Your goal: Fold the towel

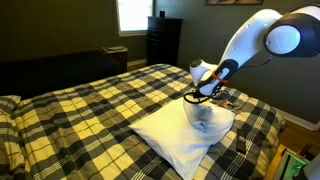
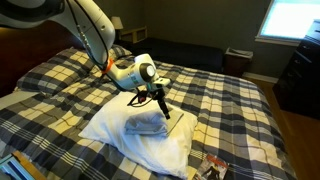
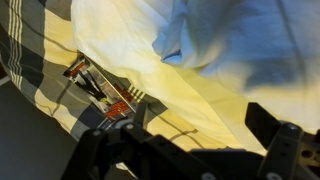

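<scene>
Next, I close my gripper at the towel's far corner [image 1: 185,98], nearest the dark dresser.
The towel [image 1: 205,119] [image 2: 148,125] is a small pale cloth lying bunched and partly folded on top of a larger white cushion [image 1: 178,142] [image 2: 140,146]. My gripper [image 1: 198,98] [image 2: 163,109] hangs just above the towel's edge, pointing down. In the wrist view the towel [image 3: 232,35] fills the upper right as a bluish-white heap. The gripper [image 3: 195,138] stands open at the bottom, with the cushion and part of the bedspread [image 3: 170,90] showing between its dark fingers [image 3: 283,128]. Nothing is held.
The cushion rests on a black-and-cream plaid bedspread [image 1: 90,110] [image 2: 220,100]. A small red-and-black printed packet [image 3: 100,85] lies on the bedspread by the cushion's edge. A dark dresser [image 1: 163,40] stands beyond the bed, beside a bright window [image 2: 295,20].
</scene>
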Motion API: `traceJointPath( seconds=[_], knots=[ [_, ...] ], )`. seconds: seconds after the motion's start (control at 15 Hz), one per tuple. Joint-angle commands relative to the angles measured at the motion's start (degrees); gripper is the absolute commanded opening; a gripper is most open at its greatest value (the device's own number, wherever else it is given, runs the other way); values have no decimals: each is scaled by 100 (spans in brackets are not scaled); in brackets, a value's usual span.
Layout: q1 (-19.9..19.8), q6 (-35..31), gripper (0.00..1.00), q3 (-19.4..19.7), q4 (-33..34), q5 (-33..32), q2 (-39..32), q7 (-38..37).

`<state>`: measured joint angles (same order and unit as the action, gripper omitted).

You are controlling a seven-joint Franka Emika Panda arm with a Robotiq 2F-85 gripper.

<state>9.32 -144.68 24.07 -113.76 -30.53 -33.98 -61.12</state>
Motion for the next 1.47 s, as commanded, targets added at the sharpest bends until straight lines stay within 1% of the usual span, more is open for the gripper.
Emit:
traceJointPath(
  seconds=[0.0, 0.07, 0.13, 0.2, 0.33, 0.6, 0.8, 1.0, 1.27, 1.4],
  knots=[
    [-35, -52, 100, 22, 142, -149, -46, -105],
    [-5, -302, 100, 168, 241, -336, -94, -245],
    [-137, -518, 100, 165, 327, -349, -73, -150],
    [-188, -677, 100, 232, 448, -365, -120, -222],
    [-403, -1019, 100, 175, 646, -189, -196, 26],
    [-855, -1255, 100, -82, 1043, 319, -461, 630],
    [-1108, -1257, 100, -322, 1364, 794, -715, 1284],
    [-1200, -1194, 100, -461, 1756, 1197, -1028, 1837],
    [-1452, -847, 100, -849, 2393, 1933, -1429, 2674],
    [-1491, -590, 100, -916, 2723, 2237, -1635, 2958]
  ],
)
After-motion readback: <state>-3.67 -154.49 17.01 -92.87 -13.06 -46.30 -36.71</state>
